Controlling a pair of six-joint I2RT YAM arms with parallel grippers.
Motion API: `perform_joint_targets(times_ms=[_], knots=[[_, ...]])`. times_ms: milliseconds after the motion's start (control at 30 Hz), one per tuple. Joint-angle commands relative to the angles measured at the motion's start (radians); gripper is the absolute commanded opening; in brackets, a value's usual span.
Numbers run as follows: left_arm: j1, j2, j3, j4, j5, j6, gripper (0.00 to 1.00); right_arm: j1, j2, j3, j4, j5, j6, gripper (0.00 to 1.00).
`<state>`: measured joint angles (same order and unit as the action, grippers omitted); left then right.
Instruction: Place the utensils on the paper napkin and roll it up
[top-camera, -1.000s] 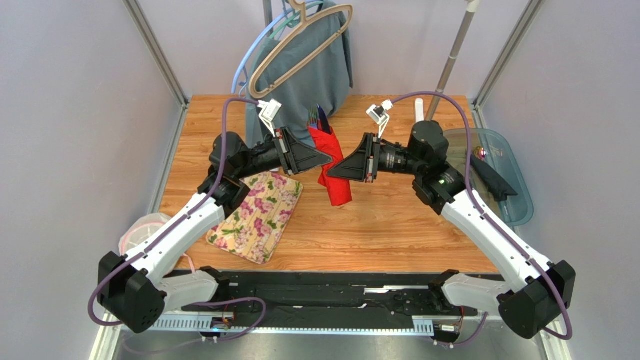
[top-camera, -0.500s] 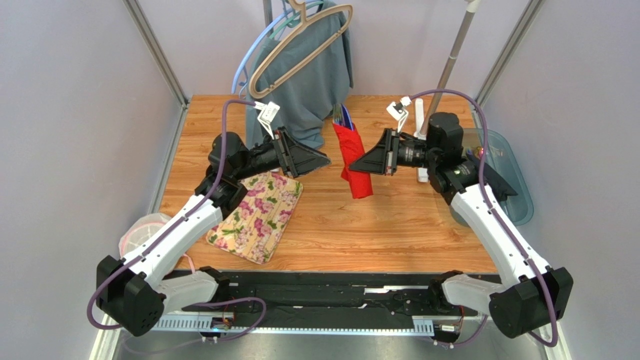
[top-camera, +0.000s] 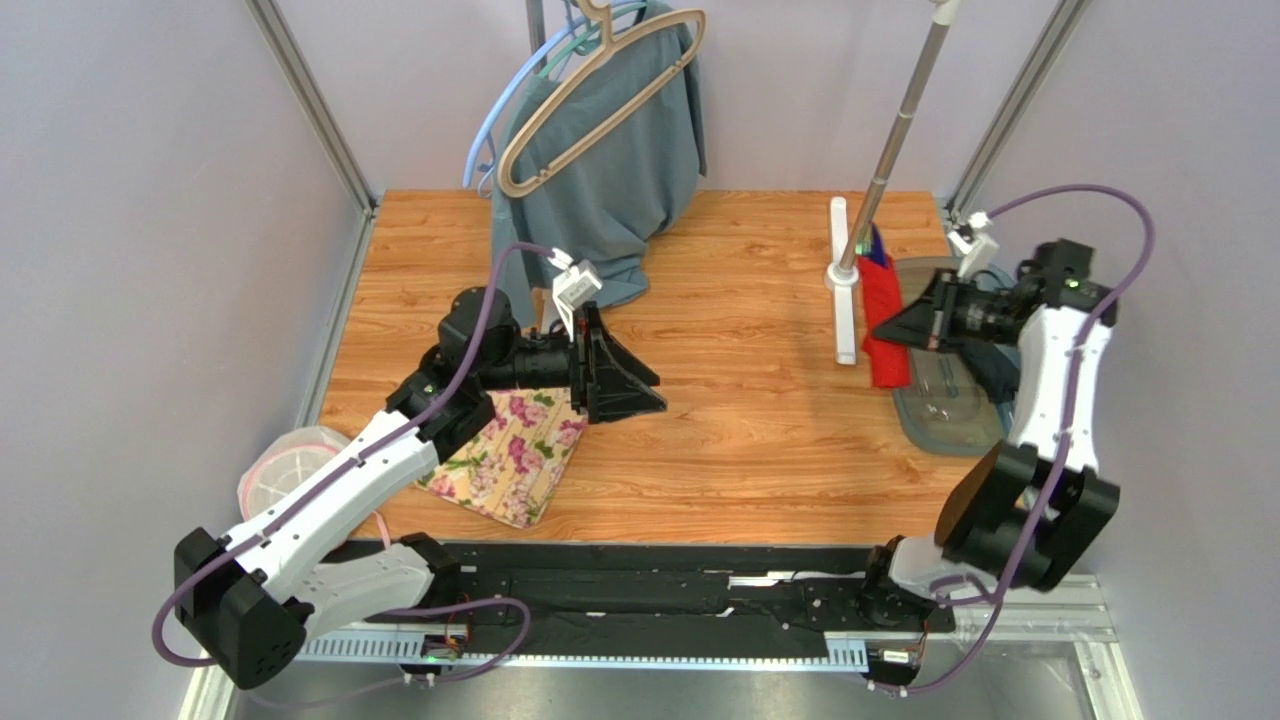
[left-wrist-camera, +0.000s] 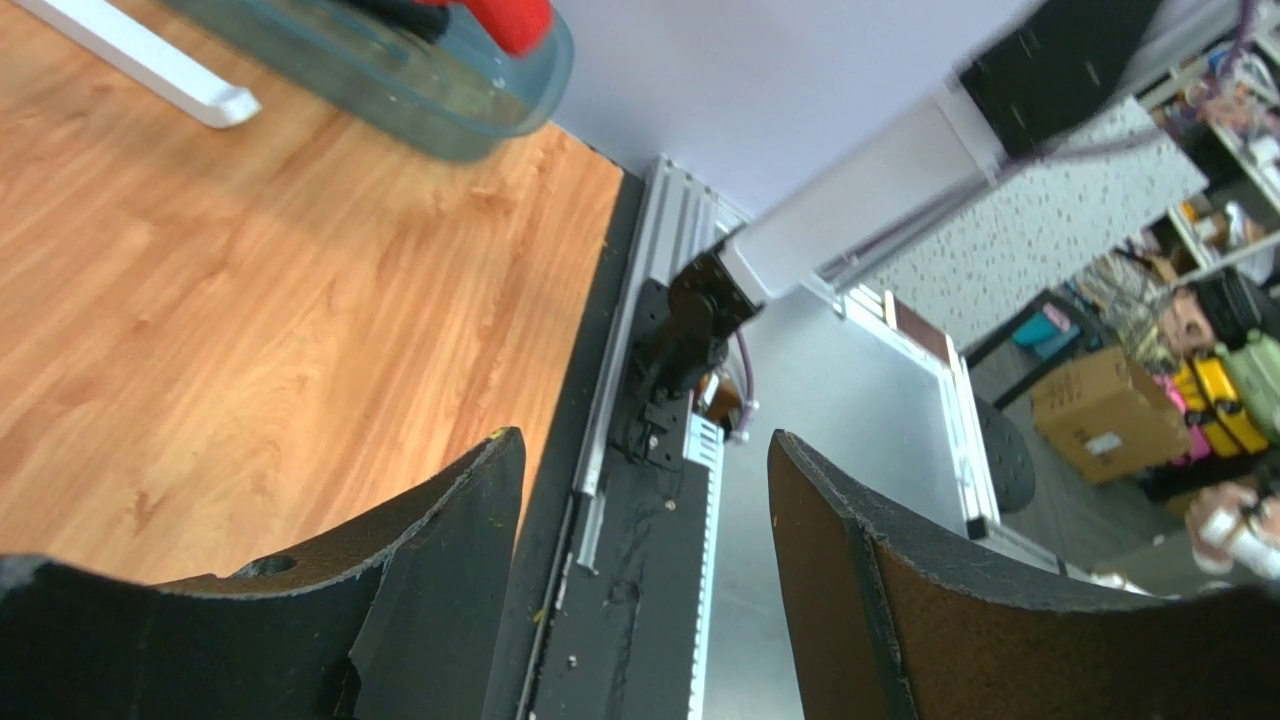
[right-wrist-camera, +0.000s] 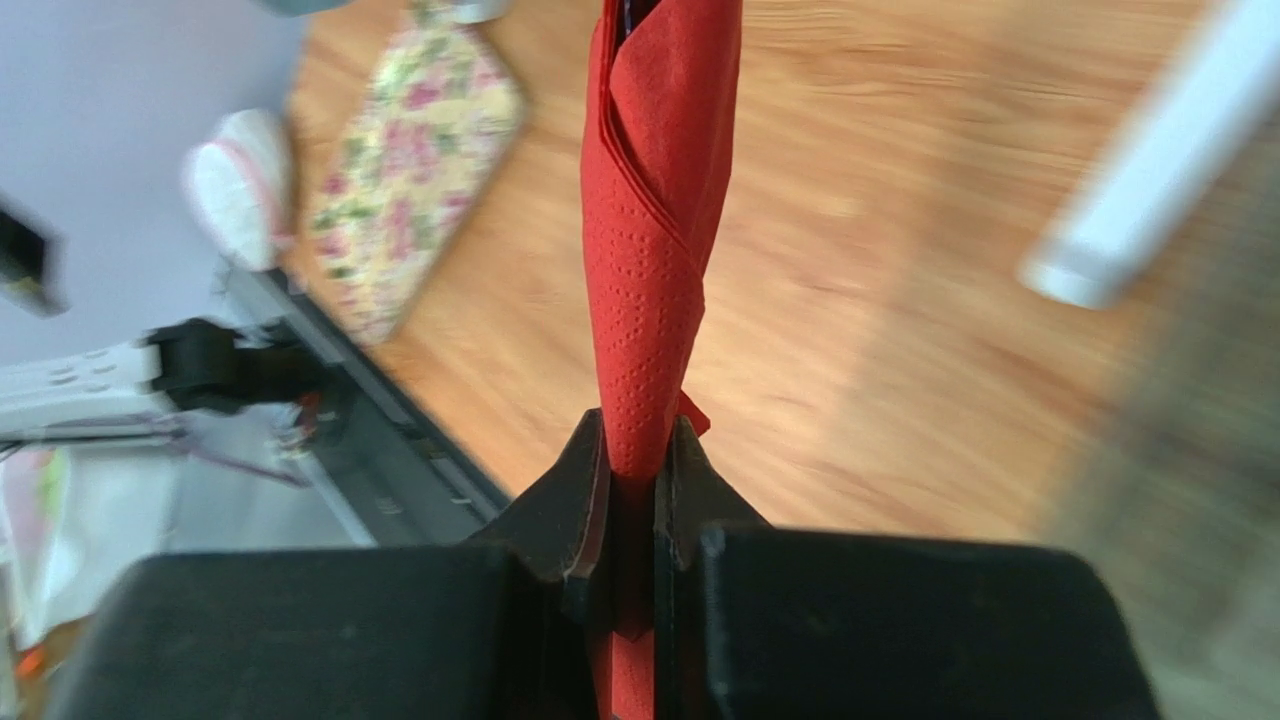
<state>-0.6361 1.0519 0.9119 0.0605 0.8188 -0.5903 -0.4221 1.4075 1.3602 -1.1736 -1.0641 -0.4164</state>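
My right gripper needs to put the rolled red paper napkin down inside the teal tray (top-camera: 915, 384) (right-wrist-camera: 1187, 510), along the tray's side by the white stand.
The paper napkin (top-camera: 885, 330) is a rolled red tube. It is held roughly level in the air at the right side of the table, over the edge of a teal tray (top-camera: 962, 417). My right gripper (top-camera: 897, 326) is shut on its lower part. The right wrist view shows the roll (right-wrist-camera: 661, 225) pinched between the jaws of that gripper (right-wrist-camera: 639, 450). Dark blue tips of the utensils (top-camera: 879, 249) stick out of the roll's far end; the rest is wrapped inside. My left gripper (top-camera: 639, 368) is open and holds nothing, over the table's middle beside the floral mat. In its wrist view that gripper (left-wrist-camera: 646, 450) frames the table's edge, with the tray and the red roll at the top of the picture.
A cream floral mat (top-camera: 519, 435) lies at the front left. A grey-blue garment (top-camera: 624, 143) hangs at the back, behind an empty beige hanger (top-camera: 601, 83). A white stand with a pole (top-camera: 846, 285) rises just left of the roll. A pale round thing (top-camera: 286, 458) sits off the table's left edge.
The left gripper let go of the roll, opened and drew back toward the mat. The right arm swung the rolled napkin from the table's middle to the right, over the tray.
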Motion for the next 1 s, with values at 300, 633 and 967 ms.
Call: perform_joint_targets(times_ms=[300,633,967], knots=[[-0.037,-0.029,-0.005,-0.039,0.023,0.155,0.69,-0.317,0.448,0.327,-0.491,0.107,-0.570,0.00],[-0.037,-0.013,-0.039,-0.005,0.028,0.121,0.69,-0.276,0.625,0.309,-0.396,0.079,-0.486,0.00],[-0.037,0.014,-0.051,0.022,0.025,0.103,0.69,-0.248,0.709,0.251,-0.281,0.105,-0.417,0.00]])
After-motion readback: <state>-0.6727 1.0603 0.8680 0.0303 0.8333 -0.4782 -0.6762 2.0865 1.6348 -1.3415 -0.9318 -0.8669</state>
